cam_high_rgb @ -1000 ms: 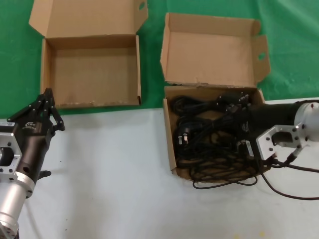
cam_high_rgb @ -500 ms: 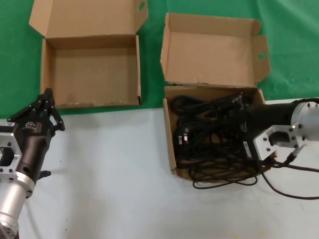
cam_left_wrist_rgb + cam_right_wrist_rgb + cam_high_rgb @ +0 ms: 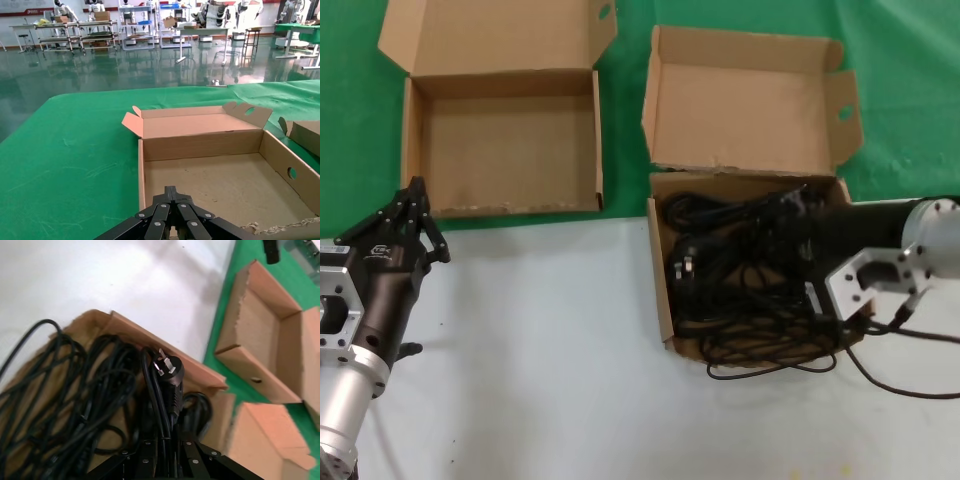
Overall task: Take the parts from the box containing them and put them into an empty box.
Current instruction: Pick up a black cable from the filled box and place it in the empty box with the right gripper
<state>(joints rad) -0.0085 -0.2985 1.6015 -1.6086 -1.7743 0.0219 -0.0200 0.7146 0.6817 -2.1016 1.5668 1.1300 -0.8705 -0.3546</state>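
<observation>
Next, my right gripper lets go of the cord bundle on the empty box's bare bottom, slightly behind the middle (image 3: 522, 118) (image 3: 270, 337).
The parts (image 3: 750, 285) are a tangle of thin black power cords filling the squarish box containing them (image 3: 659, 290). My right gripper (image 3: 790, 212) reaches into that box from the right, largely buried among the cords. In the right wrist view, this gripper (image 3: 167, 441) is shut on a cord bundle whose plug (image 3: 168, 368) stands up just past the fingers. The empty box (image 3: 500, 150) lies open at the far left, with a bare floor (image 3: 215, 185). My left gripper (image 3: 417, 192) waits shut near its front wall, holding nothing (image 3: 171, 192).
One cord loop (image 3: 770, 370) hangs over the cord box's front wall onto the white table (image 3: 550, 340). My right arm's own cable (image 3: 910, 385) trails across the table. Green cloth (image 3: 910, 90) lies under the empty box, and both lids stand open at the back.
The right gripper has drawn the cords together. The plug near the box's left wall has shifted slightly towards the back. The left arm has not moved.
</observation>
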